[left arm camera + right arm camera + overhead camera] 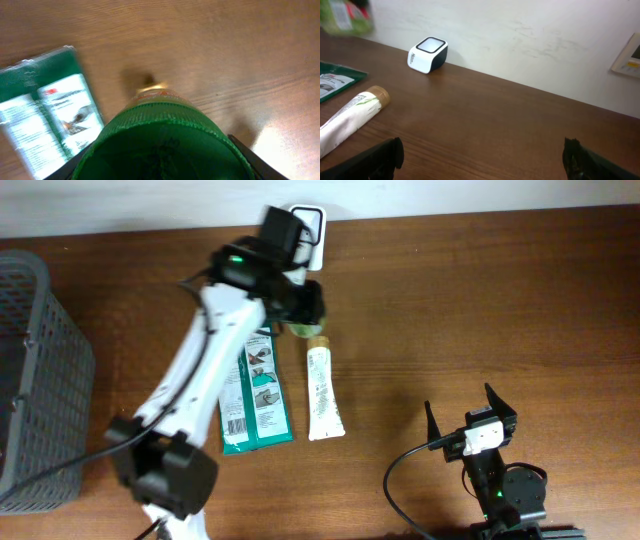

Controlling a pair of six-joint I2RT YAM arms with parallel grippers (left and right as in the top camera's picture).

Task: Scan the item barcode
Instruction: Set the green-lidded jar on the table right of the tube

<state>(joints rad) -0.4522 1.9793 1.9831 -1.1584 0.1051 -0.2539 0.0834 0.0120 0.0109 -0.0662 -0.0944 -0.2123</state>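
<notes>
Next, my left gripper puts the green-lidded jar down next to the white tube's tan cap, opposite the packet [351,360].
My left gripper [300,308] is shut on a green-lidded jar, held above the table near the back. That item fills the lower half of the left wrist view, with a dark jaw on each side of it. It also shows as a blurred green shape [344,17] with a label at the top left of the right wrist view. The white and black barcode scanner [306,228] stands at the table's back edge, just behind the left gripper; the scanner [427,54] faces up by the wall. My right gripper [470,418] stands open and empty at the front right.
A green flat packet [256,392] and a white tube [323,392] with a tan cap lie side by side under the left arm. A grey mesh basket [35,380] stands at the left edge. A wall panel [629,57] is at the far right.
</notes>
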